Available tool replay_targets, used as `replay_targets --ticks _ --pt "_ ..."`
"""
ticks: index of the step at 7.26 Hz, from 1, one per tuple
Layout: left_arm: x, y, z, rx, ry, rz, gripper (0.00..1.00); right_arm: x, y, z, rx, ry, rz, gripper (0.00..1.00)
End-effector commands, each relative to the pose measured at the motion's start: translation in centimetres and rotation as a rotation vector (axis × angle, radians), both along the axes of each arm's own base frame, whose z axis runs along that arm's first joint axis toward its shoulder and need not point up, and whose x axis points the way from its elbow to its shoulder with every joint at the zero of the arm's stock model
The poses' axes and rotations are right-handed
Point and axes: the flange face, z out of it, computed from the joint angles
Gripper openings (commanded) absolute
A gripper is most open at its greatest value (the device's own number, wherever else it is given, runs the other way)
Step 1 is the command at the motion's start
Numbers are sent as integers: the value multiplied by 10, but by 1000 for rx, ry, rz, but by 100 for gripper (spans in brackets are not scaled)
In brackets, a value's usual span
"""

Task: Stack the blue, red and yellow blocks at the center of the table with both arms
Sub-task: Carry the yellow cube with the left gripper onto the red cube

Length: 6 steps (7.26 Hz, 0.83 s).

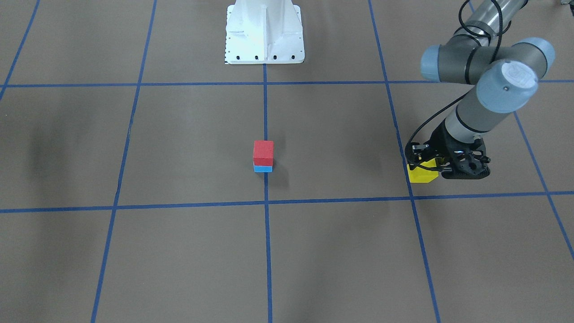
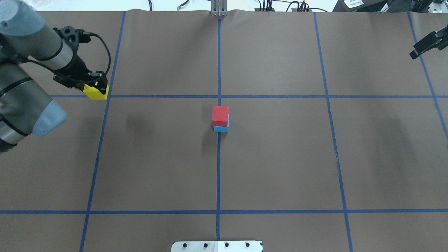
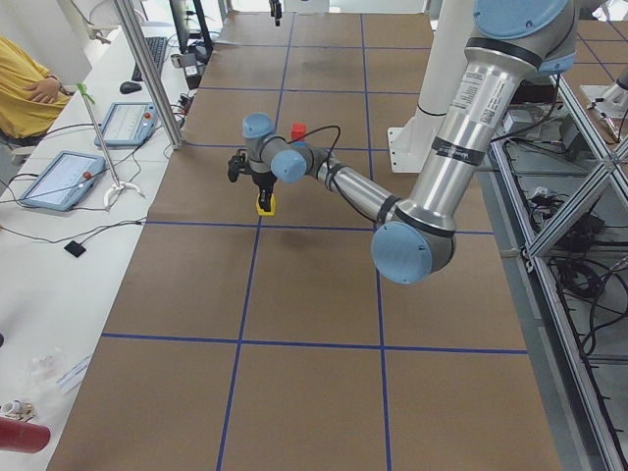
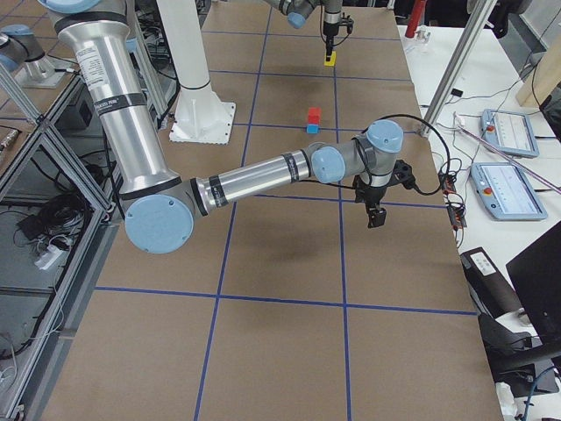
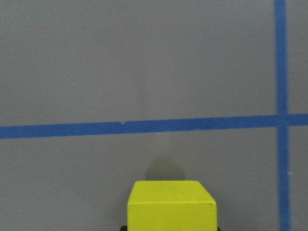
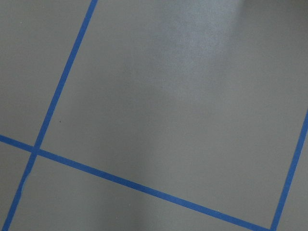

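Observation:
My left gripper needs to put the yellow block down on top of the red block (image 1: 263, 148).
A red block (image 1: 263, 152) sits on a blue block (image 1: 263, 168) at the table's center, also seen from overhead (image 2: 220, 115). My left gripper (image 1: 427, 165) is shut on the yellow block (image 1: 421, 176) far out on my left side, well away from the stack. In the left wrist view the yellow block (image 5: 172, 204) hangs a little above the table, its shadow below it. A dark shape that seems to be my right gripper (image 2: 427, 43) is at the far right table edge. In the exterior right view it (image 4: 375, 212) holds nothing visible; I cannot tell if it is open.
The white robot base (image 1: 264, 31) stands at the table's near edge. Blue tape lines (image 2: 218, 175) divide the brown table into squares. Tablets (image 4: 504, 132) and cables lie on the side bench beyond the far edge.

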Motion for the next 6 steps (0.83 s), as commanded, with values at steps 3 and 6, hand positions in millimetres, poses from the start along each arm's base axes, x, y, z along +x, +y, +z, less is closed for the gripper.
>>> replay_targets --ticks 3,6 --pt "154 57 -231 -45 22 1 0 0 1 3 -4 -1 0 100" --pt "230 60 -282 -62 7 9 0 0 1 3 -4 -1 0 100"
